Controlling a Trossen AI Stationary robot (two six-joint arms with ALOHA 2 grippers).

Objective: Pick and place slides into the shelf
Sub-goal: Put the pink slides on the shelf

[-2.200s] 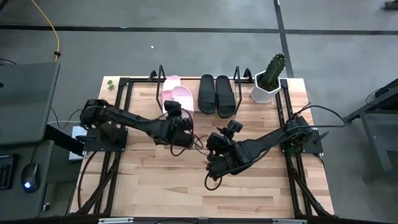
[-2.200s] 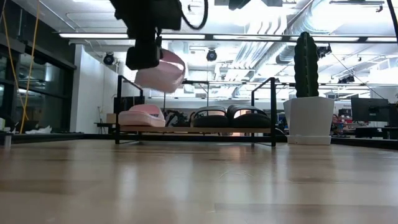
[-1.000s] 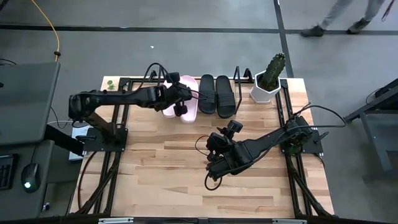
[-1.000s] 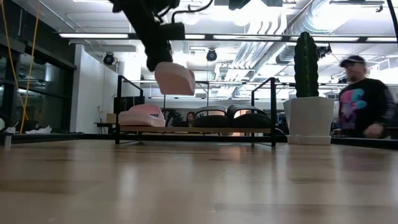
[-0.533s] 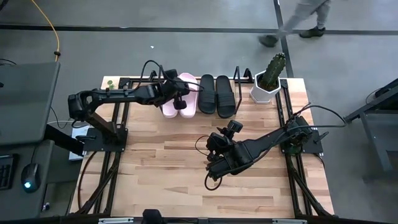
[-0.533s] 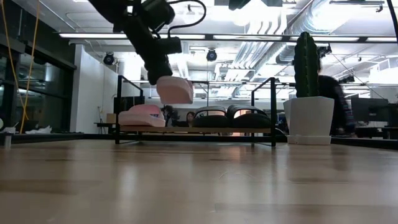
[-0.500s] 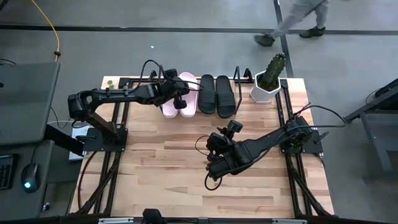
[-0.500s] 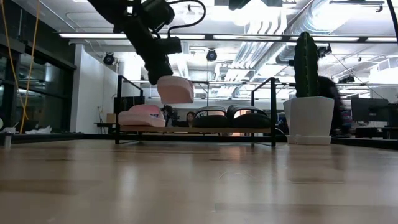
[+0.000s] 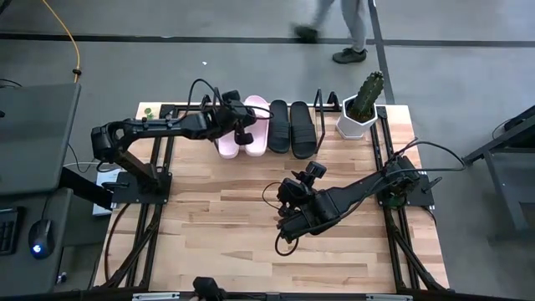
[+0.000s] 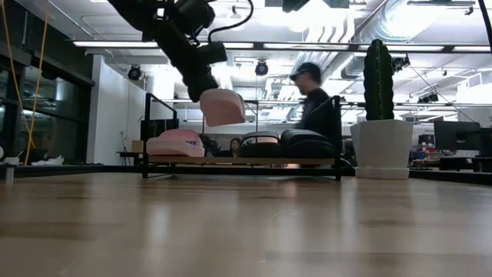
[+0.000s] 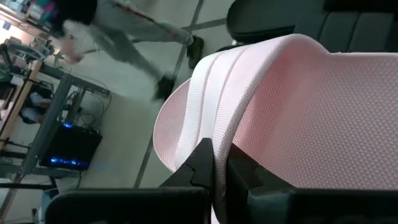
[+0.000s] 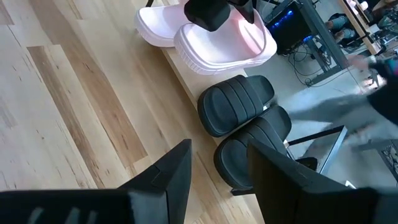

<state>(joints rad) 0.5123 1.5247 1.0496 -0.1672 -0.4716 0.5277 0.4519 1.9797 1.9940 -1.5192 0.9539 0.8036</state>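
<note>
Next, my left gripper lets go of the pale pink slide on the shelf (image 9: 255, 129), between the other pink slide and the black slides, where I will set it.
My left gripper (image 10: 204, 79) is shut on a pale pink slide (image 10: 223, 106), held in the air above the shelf (image 10: 242, 161). In the high view the held slide (image 9: 258, 125) hangs between the other pink slide (image 9: 225, 144) and two black slides (image 9: 289, 127), which lie on the shelf's wooden board. The shelf's black wire loops stand at both ends. My right gripper (image 12: 214, 177) is open and empty, over the middle of the table (image 9: 292, 194), on the near side of the shelf. My left gripper pinches a ribbed band of the pink slide (image 11: 219, 134) between its two fingers; it looks like the strap. The fingers come from the table's left, slanting down. The slide hangs below them, about level and clear of the shelf and of the other slides.
A white pot with a cactus (image 9: 361, 109) stands at the shelf's right end. A person (image 10: 315, 104) walks past behind the table. Bare wooden table top (image 9: 209, 226) lies on the near side of the shelf.
My left gripper has carried the pink slide a little toward the table's far edge and right, to above the shelf between the pink and the black slides. It has stayed shut on it, and the slide has stayed clear. A person has crossed behind the table.
</note>
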